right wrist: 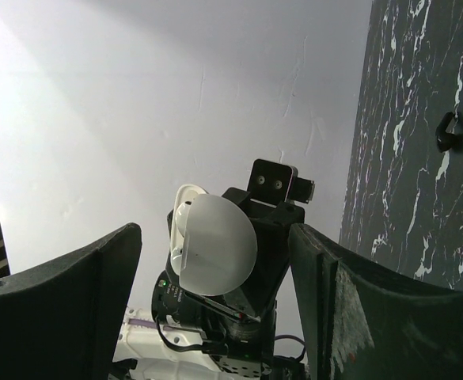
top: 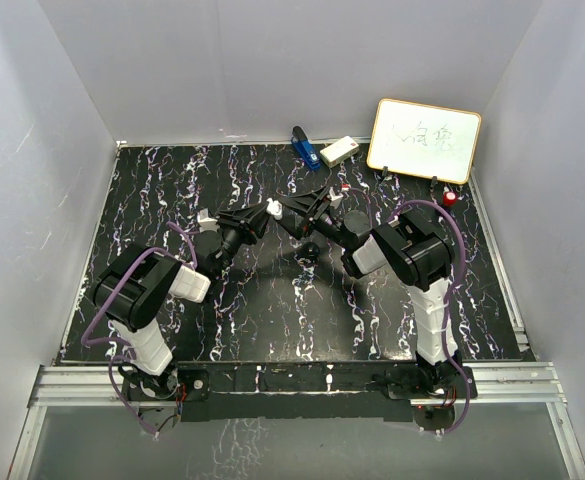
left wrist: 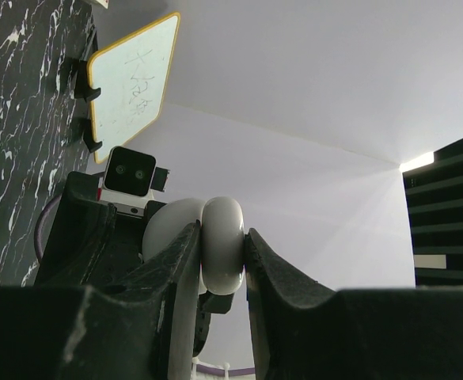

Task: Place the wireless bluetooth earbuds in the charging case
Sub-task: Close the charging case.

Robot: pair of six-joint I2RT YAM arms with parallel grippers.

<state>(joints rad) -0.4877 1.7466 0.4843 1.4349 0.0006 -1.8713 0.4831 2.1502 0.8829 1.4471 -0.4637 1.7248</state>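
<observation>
I should use my left gripper to set the charging case down on the table [top: 282,208] between the blue object and the small black thing.
My left gripper [left wrist: 222,265] is shut on the charging case [left wrist: 222,245], a white round puck held on edge between both fingers and lifted off the table. In the right wrist view the case [right wrist: 219,249] faces me with its lid [right wrist: 185,198] hinged open. A small white rounded piece [right wrist: 182,218], apparently one of the earbuds, sits in the gap under the lid. My right gripper [right wrist: 215,237] stands open a short way in front of the case, holding nothing. From above, both grippers meet over the table's middle: left [top: 270,213], right [top: 292,204].
A whiteboard [top: 424,140] leans at the back right, with a small red item [top: 450,198] below it. A blue object [top: 302,148] and a white box [top: 339,151] lie at the back edge. A small black thing [top: 312,250] lies under the arms.
</observation>
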